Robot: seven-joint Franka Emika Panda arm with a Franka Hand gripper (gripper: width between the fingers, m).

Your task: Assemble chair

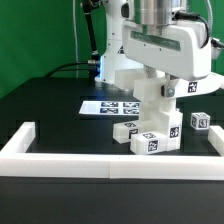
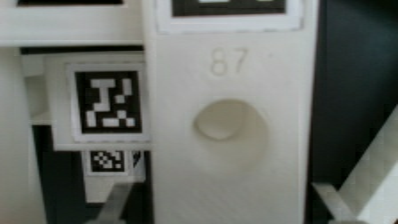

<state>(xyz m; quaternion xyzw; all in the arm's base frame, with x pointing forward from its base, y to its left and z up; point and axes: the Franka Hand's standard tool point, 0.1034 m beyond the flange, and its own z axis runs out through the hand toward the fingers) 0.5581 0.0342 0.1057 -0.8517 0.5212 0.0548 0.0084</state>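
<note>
My gripper will set the white chair slab down and let go of it on top of the cluster of tagged chair parts (image 1: 149,104) behind the front wall.
A long white chair slab (image 2: 231,120), embossed with a number and an oval dimple, fills the wrist view between my two fingers (image 2: 128,200). My gripper (image 2: 228,208) is shut on its two long edges. In the exterior view my gripper (image 1: 160,84) holds this slab (image 1: 152,100) flat above a cluster of white tagged chair parts (image 1: 152,138) just behind the front wall. The slab's underside faces that cluster. Another tagged white chair part (image 2: 107,100) lies beside the slab in the wrist view.
The marker board (image 1: 108,106) lies flat behind the cluster, toward the exterior view's left. A small tagged white block (image 1: 200,120) stands alone at the exterior view's right. The long white border wall (image 1: 100,162) runs along the front and up both sides.
</note>
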